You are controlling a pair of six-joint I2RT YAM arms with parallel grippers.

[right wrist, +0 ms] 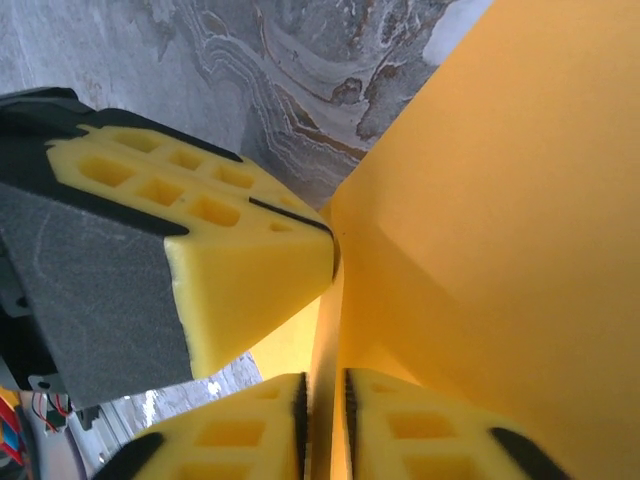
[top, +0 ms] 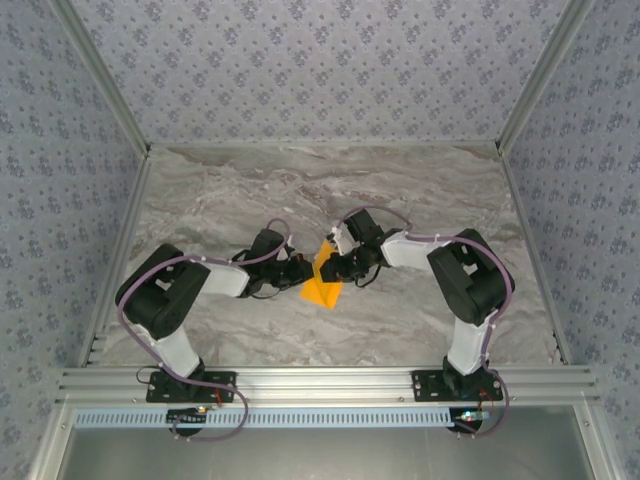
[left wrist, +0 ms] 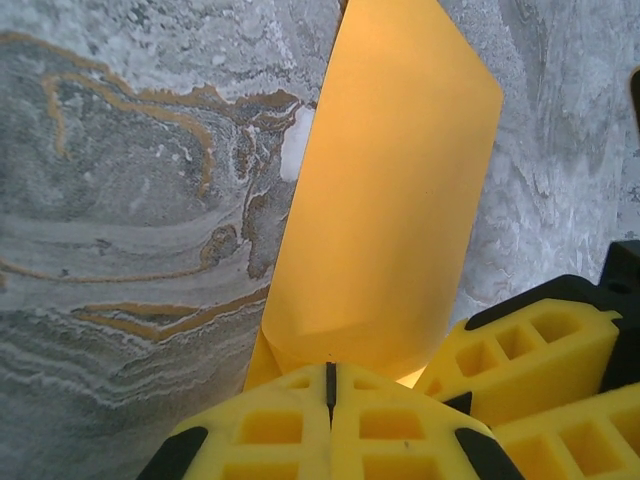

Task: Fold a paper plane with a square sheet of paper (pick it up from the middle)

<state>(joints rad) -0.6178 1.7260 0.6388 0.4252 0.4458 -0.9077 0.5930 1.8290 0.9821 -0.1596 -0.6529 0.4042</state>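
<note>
The paper's flap is standing up at the fingers of my left gripper, so I should grab the flap's edge (right wrist: 323,395) with my right gripper and pull it over before my left gripper presses it.
The orange sheet of paper (top: 321,284) is held up between both grippers at the middle of the marble table (top: 300,190). It is bent, with one flap standing upright. My left gripper (top: 304,272) is shut, empty, against the paper; in the left wrist view the paper (left wrist: 390,200) lies beyond the tips of my closed yellow fingers (left wrist: 240,430). My right gripper's fingers are slightly apart around the paper from the other side. In the right wrist view a paper edge (right wrist: 500,200) runs into the narrow slot between its fingertips (right wrist: 420,430), with the left gripper's fingers (right wrist: 230,250) close beside.
Patterned walls and aluminium rails (top: 320,382) enclose the table. The two arms' elbows (top: 160,290) (top: 470,270) stand to either side. Bare marble lies behind the grippers and toward both side walls.
</note>
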